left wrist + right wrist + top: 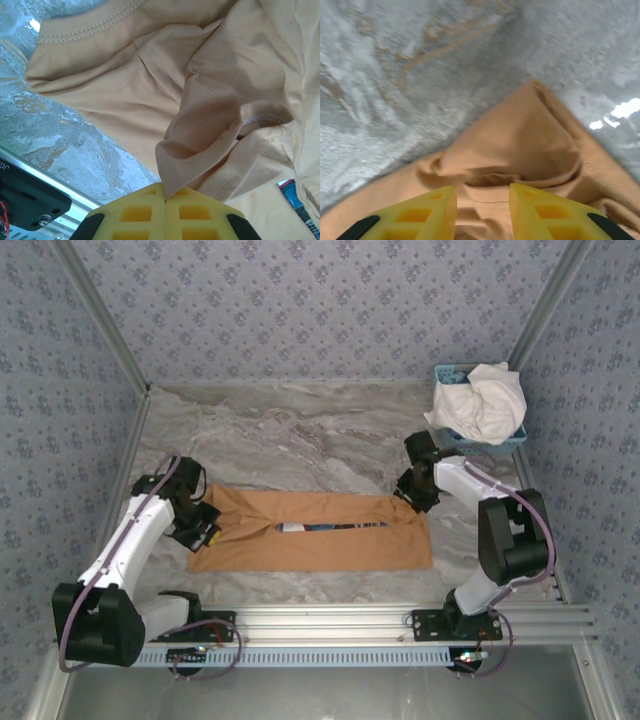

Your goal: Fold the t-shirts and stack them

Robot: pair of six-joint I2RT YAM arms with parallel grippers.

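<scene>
The top layer of the tan-orange t-shirt is bunched inward from its end, so next I grab the curled hem point(572, 167) with my right gripper and pull it out flat before I fold further.
The tan-orange t-shirt point(320, 545) lies folded into a long band across the middle of the table, with a slit along its top showing the blue print point(325, 527). At the band's left end my left gripper point(203, 527) is shut, and its yellow jaws point(165, 192) pinch a stitched hem corner of that shirt point(200, 145). My right gripper point(408, 498) sits at the band's far right corner. Its jaws point(482, 195) stand open over a bunched fold of the tan cloth point(520, 150), holding nothing. The white t-shirt point(480, 400) is crumpled in the basket.
The small light-blue basket point(515, 438) stands at the back right corner of the marble table point(300, 430). An aluminium rail point(330, 625) carries both arm bases along the near edge. Patterned walls close in the left, back and right sides.
</scene>
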